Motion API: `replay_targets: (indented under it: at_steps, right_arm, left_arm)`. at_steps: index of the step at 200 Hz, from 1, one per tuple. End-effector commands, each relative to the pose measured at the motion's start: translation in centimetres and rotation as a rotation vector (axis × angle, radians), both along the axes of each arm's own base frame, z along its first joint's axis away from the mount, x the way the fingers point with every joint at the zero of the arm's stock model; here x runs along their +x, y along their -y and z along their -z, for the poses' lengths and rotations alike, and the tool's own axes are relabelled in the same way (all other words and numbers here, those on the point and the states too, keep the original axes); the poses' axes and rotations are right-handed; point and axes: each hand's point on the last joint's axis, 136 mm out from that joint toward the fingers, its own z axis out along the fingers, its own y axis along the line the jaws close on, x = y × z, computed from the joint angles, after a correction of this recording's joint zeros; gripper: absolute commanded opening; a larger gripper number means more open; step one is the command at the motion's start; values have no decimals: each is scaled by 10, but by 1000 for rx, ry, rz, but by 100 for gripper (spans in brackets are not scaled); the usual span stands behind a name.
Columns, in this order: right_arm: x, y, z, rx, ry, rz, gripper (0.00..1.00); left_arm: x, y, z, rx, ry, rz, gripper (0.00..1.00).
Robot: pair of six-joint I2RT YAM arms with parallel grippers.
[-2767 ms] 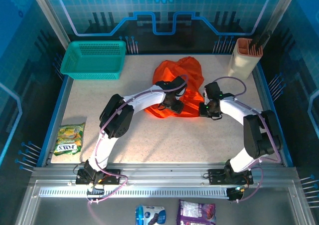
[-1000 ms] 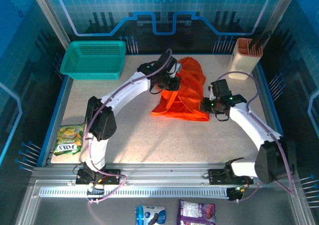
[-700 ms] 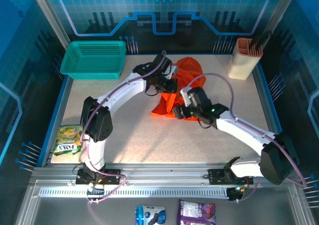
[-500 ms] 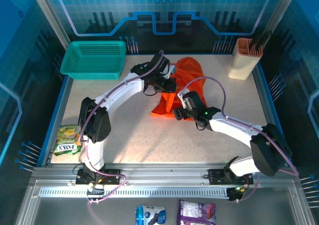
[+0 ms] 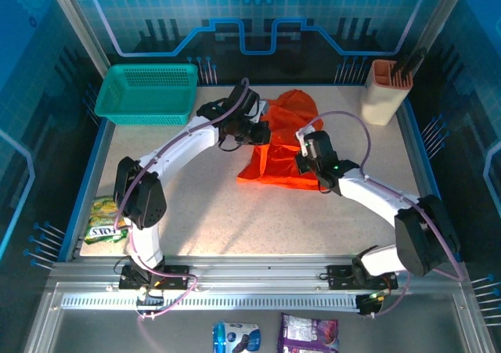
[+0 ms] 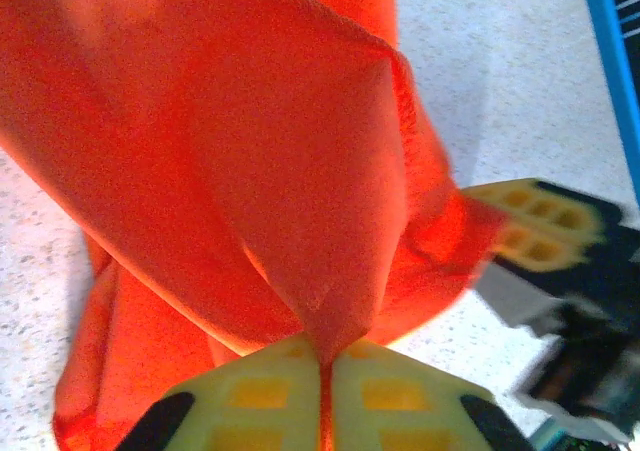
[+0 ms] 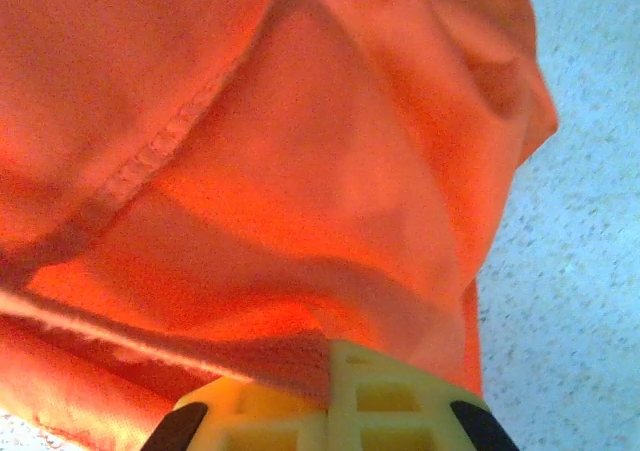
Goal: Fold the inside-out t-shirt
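My left gripper is pinching a smooth fold in the t-shirt's cloth. It should open and take the t-shirt's stitched edge (image 6: 406,116) before both grippers stretch the t-shirt.
The inside-out t-shirt (image 5: 286,145) is a bunched orange-red heap at the table's back middle, partly lifted off the surface. My left gripper (image 5: 264,136) is at its left edge. In the left wrist view that gripper (image 6: 325,359) is shut on a pinched fold, and the t-shirt (image 6: 250,161) hangs out from the yellow pads. My right gripper (image 5: 304,159) sits at the shirt's right side. In the right wrist view it (image 7: 330,359) is shut on a fold of the t-shirt (image 7: 300,141), with a stitched seam showing above.
A teal mesh basket (image 5: 149,93) stands at the back left and a beige holder (image 5: 385,91) at the back right. A snack packet (image 5: 108,218) lies at the left edge. Two more packets (image 5: 235,337) (image 5: 309,333) lie below the arm bases.
My right gripper swung left onto the shirt's lower edge, opened, then drew back right and shut on the cloth. My left gripper closed on a fold and lifted it.
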Motion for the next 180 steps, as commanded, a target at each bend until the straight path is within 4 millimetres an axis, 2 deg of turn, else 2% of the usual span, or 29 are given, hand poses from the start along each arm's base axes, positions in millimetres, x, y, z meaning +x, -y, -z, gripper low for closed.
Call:
replay_targets:
  at_steps: [1,13,16,31,46,61,87,102,116,141,157,180]
  right_arm:
    - [-4,-1,-17,43,-17,-53,0]
    - [-9,0,-18,62,-38,-69,0]
    - [-5,-2,-30,77,-17,-72,0]
    - [-7,-4,-39,111,-32,-90,0]
    - [-11,-7,-45,154,-75,-107,0]
    - [-14,-10,-51,190,-119,-115,0]
    - [-17,-16,-64,276,-197,-102,0]
    - [-18,-20,-71,331,-230,-94,0]
    - [-19,-23,-77,363,-245,-93,0]
    - [-21,-22,-87,379,-236,-84,0]
    - [-21,-13,-91,367,-226,-53,0]
    - [-18,8,-93,352,-221,27,0]
  left_arm:
    - [2,-12,1,40,31,-14,20]
    - [3,-11,2,61,75,0,34]
    - [4,-12,1,71,94,4,37]
    - [2,-5,1,114,208,70,54]
    - [-2,3,1,125,295,124,63]
    - [-10,16,-4,103,360,173,70]
    - [-21,40,-7,81,444,240,76]
    - [-25,52,-3,90,475,267,78]
    - [-23,56,5,134,495,252,83]
    - [-6,42,18,267,504,159,81]
    - [2,28,21,351,520,111,70]
    - [4,17,20,411,545,97,51]
